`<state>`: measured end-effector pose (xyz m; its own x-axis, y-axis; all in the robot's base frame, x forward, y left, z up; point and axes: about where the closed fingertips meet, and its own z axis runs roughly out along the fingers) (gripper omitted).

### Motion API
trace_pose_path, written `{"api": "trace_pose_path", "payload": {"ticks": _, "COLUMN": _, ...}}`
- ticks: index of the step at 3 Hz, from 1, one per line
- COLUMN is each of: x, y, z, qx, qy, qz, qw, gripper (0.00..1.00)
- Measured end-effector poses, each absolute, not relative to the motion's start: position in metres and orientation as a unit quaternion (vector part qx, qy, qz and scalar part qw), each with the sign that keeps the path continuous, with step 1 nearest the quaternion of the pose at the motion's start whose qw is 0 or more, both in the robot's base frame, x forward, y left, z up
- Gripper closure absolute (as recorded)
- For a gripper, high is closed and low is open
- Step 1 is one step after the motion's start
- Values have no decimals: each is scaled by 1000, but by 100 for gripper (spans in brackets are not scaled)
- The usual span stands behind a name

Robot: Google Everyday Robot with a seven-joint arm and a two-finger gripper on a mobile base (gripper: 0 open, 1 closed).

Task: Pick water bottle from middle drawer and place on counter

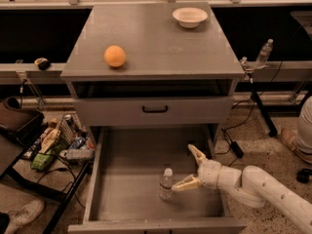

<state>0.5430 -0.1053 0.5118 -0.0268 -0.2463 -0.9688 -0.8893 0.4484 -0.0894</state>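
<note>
I should close my gripper on the middle of the water bottle's body (166,184), under its cap, in the open middle drawer.
The water bottle (166,184) stands upright on the grey floor of the open middle drawer (126,184), near its front centre. My gripper (189,167) is open inside the drawer, just right of the bottle. One finger (183,183) reaches the bottle's right side and the other (197,155) points up and back. The white arm comes in from the lower right. The counter (156,38) is the grey cabinet top above.
An orange ball (115,56) and a white bowl (189,16) sit on the counter. A shut drawer front with a black handle (155,109) is above the open drawer. Clutter and a rack (53,143) lie at left. Another bottle (263,53) stands at right.
</note>
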Motion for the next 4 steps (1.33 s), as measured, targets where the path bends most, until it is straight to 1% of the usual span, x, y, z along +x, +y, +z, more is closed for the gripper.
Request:
{"api": "trace_pose_path", "payload": {"ticks": 1, "x": 543, "y": -105, "z": 512, "qx": -435, "qy": 653, "qz": 295, "qw": 546, "gripper": 0}}
{"api": "trace_pose_path", "payload": {"ticks": 2, "x": 542, "y": -88, "z": 503, "qx": -442, "qy": 642, "qz": 310, "qw": 544, "gripper": 0}}
{"api": "trace_pose_path", "payload": {"ticks": 4, "x": 509, "y": -46, "z": 492, "qx": -458, "qy": 615, "qz": 353, "qw": 537, "gripper": 0}}
